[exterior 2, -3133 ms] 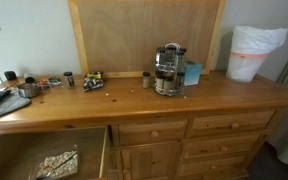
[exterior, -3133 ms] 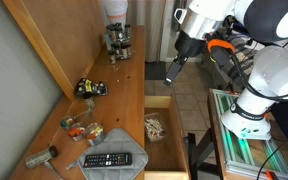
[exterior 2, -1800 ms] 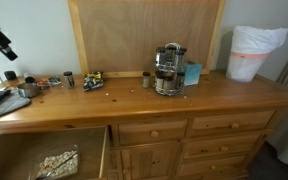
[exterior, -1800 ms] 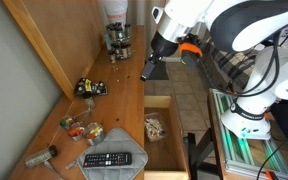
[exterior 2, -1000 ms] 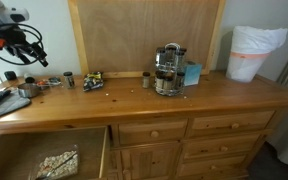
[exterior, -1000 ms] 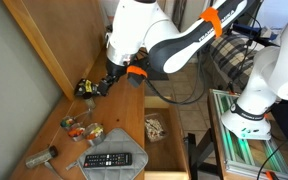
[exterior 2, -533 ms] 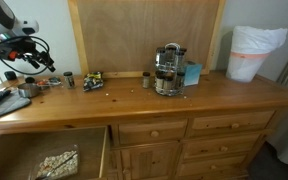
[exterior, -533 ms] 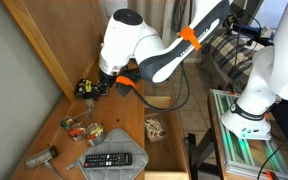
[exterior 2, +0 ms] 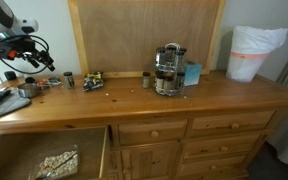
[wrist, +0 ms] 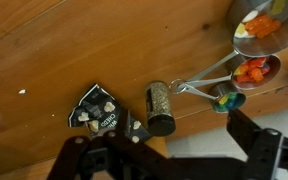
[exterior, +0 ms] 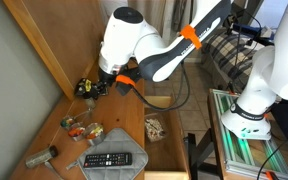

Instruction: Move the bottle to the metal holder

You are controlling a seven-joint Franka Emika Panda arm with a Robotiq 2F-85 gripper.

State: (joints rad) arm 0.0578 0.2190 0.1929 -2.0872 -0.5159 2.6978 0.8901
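The bottle's black cap [exterior: 90, 100] [wrist: 161, 125] sits between the black snack packet and the measuring spoons. Next, I will move my gripper down to it and close there.
The bottle [wrist: 160, 107] is a small spice jar with a black cap. It stands upright on the wooden dresser top [wrist: 84, 40] beside a black snack packet [wrist: 99, 112], and it also shows in an exterior view [exterior 2: 68, 78]. My gripper [wrist: 174, 158] hovers above it, jaws wide open and empty, with a dark finger [wrist: 259, 148] at each side of the lower edge. The gripper shows in both exterior views [exterior: 96, 87] [exterior 2: 36, 62]. The metal holder [exterior 2: 167, 68] stands mid-dresser, far from the bottle; in the exterior view with the arm in front it is hidden.
Measuring spoons with coloured bits [wrist: 249, 70] lie next to the bottle. A remote control [exterior: 109, 160] lies near the dresser's end. A drawer [exterior: 160, 130] stands open below. A blue box [exterior 2: 192, 73] and a white cylinder [exterior 2: 254, 50] are beyond the holder.
The arm swung in over the dresser and came down over the bottle and packet. Over the last half second nothing visibly moved.
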